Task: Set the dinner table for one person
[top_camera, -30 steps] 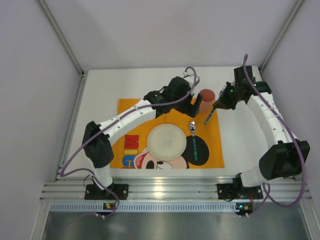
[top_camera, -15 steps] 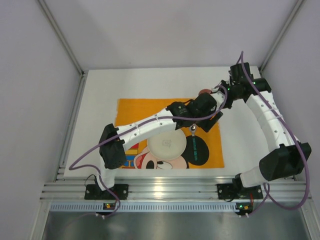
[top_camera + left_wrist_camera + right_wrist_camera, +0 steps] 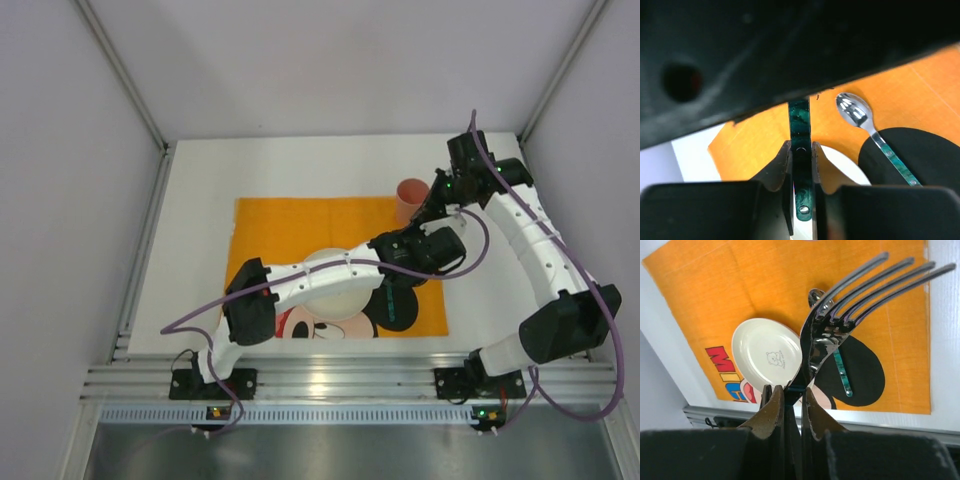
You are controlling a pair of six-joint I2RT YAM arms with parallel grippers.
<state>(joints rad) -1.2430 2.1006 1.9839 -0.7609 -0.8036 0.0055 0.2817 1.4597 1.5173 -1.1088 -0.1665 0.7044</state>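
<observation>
Next, my left gripper lets go of the fork on the orange placemat across the white plate from the spoon (image 3: pixel 281 275).
A fork (image 3: pixel 826 337) with a dark green handle (image 3: pixel 800 120) hangs over the orange placemat (image 3: pixel 300 225) on the white dinner table (image 3: pixel 200 190). My right gripper (image 3: pixel 790 390) is shut on the fork just below its tines. My left gripper (image 3: pixel 801 148) has its pads pressed on both sides of the handle's end, directly under the right one. A spoon (image 3: pixel 854 110) lies on the mat beside a small white plate (image 3: pixel 767 352). The left arm crosses over the plate in the top view.
A pink cup (image 3: pixel 411 192) stands at the placemat's far right corner, close to my right wrist. The left arm's wrist (image 3: pixel 435 248) stretches across the mat's right half. Grey walls enclose the table on three sides.
My left arm swung right across the mat to the hanging fork handle, and its jaws closed from wide open onto it. The right arm lifted slightly and kept its hold.
</observation>
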